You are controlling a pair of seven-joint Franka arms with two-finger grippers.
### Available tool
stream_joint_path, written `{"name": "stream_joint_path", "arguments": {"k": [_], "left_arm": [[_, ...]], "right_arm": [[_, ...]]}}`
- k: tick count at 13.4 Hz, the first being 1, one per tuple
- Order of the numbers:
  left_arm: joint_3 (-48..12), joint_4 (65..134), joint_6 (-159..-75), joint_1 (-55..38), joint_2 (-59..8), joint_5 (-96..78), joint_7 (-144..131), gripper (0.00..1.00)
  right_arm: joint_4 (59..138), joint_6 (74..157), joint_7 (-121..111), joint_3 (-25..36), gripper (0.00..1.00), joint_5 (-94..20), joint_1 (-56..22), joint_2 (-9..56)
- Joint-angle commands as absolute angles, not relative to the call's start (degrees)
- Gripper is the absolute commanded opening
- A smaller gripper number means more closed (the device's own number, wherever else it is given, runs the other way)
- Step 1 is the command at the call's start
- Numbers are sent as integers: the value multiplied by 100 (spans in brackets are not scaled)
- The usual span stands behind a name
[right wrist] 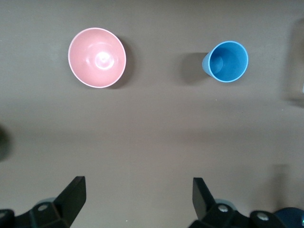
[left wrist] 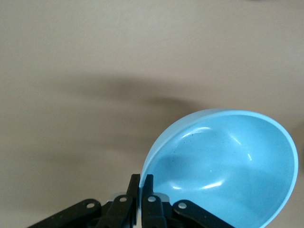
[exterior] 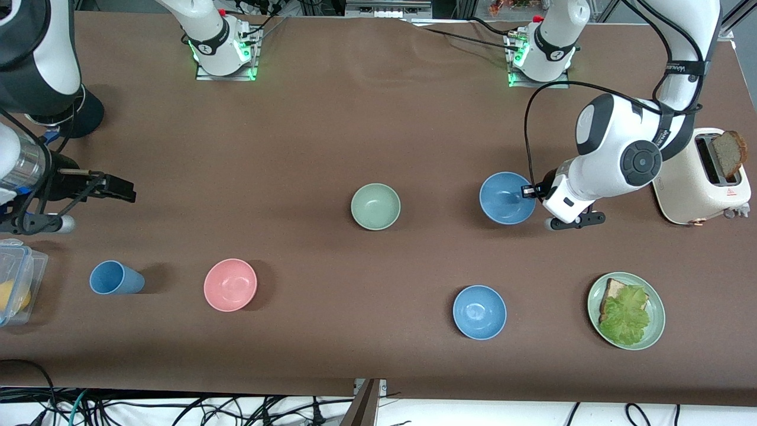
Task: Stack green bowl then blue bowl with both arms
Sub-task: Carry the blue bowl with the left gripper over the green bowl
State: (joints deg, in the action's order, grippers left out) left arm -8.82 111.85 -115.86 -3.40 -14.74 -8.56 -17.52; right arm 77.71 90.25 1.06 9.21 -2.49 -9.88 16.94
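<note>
The dusty blue bowl, now hanging tilted over the brown table, will be released by my left gripper inside the pale green bowl (exterior: 376, 206), which sits near the middle of the table.
The pale green bowl (exterior: 375, 206) sits upright near the table's middle. The dusty blue bowl (exterior: 507, 197) is beside it, toward the left arm's end. My left gripper (exterior: 528, 190) is shut on that blue bowl's rim. In the left wrist view (left wrist: 142, 179) one finger is inside and one outside the rim, and the blue bowl (left wrist: 228, 166) hangs tilted over the brown table. My right gripper (exterior: 121, 189) is open and empty over the table at the right arm's end. It also shows in the right wrist view (right wrist: 138, 190).
A brighter blue bowl (exterior: 479, 312) sits nearer the camera than the held one. A pink bowl (exterior: 230, 284) (right wrist: 97, 57) and blue cup (exterior: 115, 278) (right wrist: 228, 61) stand toward the right arm's end, by a plastic box (exterior: 15, 284). A green plate (exterior: 593, 294) and toaster (exterior: 686, 183) stand at the left arm's end.
</note>
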Motion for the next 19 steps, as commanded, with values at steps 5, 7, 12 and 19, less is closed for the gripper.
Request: {"name": "stream_joint_path", "arguments": {"k": [5, 7, 12, 19], "left_arm": [[-1187, 10056, -11828, -1018, -2214, -1528, -1951, 0], [-1169, 10020, -12337, -1623, -2451, -1538, -1986, 0], [-1064, 9011, -12595, -2512, -3505, -1521, -2802, 0], [-870, 8613, -12604, -2847, -3973, -1529, -3172, 0]], "right_arm": [[8191, 8956, 9, 774, 99, -220, -519, 994], [8226, 8956, -17, 765, 100, -229, -370, 976], [8499, 8947, -9, 369, 100, 167, -202, 659], [8332, 8886, -9, 404, 99, 184, -220, 826]]}}
